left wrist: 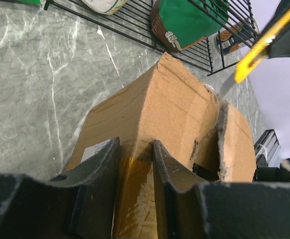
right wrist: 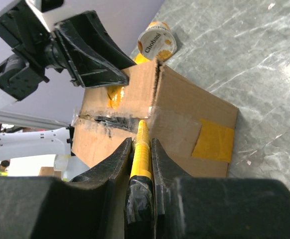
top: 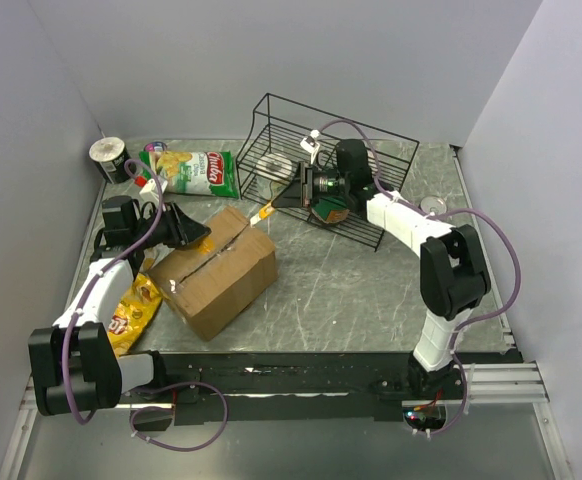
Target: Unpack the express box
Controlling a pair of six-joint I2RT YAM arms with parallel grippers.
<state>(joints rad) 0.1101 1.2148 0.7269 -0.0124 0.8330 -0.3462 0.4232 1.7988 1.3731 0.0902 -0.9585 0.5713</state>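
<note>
I need to set the yellow utility knife down with my right gripper on the open grey tabletop [top: 343,291] in front of the black wire basket.
The express box [top: 216,270], brown cardboard with yellowish tape, lies left of centre, its top seam slit and slightly parted. My left gripper [top: 199,238] rests on the box's taped far-left edge. In the left wrist view its jaws [left wrist: 135,147] stand narrowly apart with the tape [left wrist: 135,199] showing between them. My right gripper [top: 296,190] is shut on a yellow utility knife [right wrist: 142,154]. The knife's blade tip [top: 266,212] meets the far end of the box's seam [right wrist: 110,122]. The knife also shows in the left wrist view [left wrist: 257,55], above the box [left wrist: 160,109].
A black wire basket [top: 271,120] stands behind the right gripper and holds a green item [top: 329,208]. A green chips bag [top: 193,172] and a roll [top: 109,155] lie at the back left. A yellow snack bag [top: 131,310] lies left of the box. A yogurt cup [right wrist: 156,41] is beyond it.
</note>
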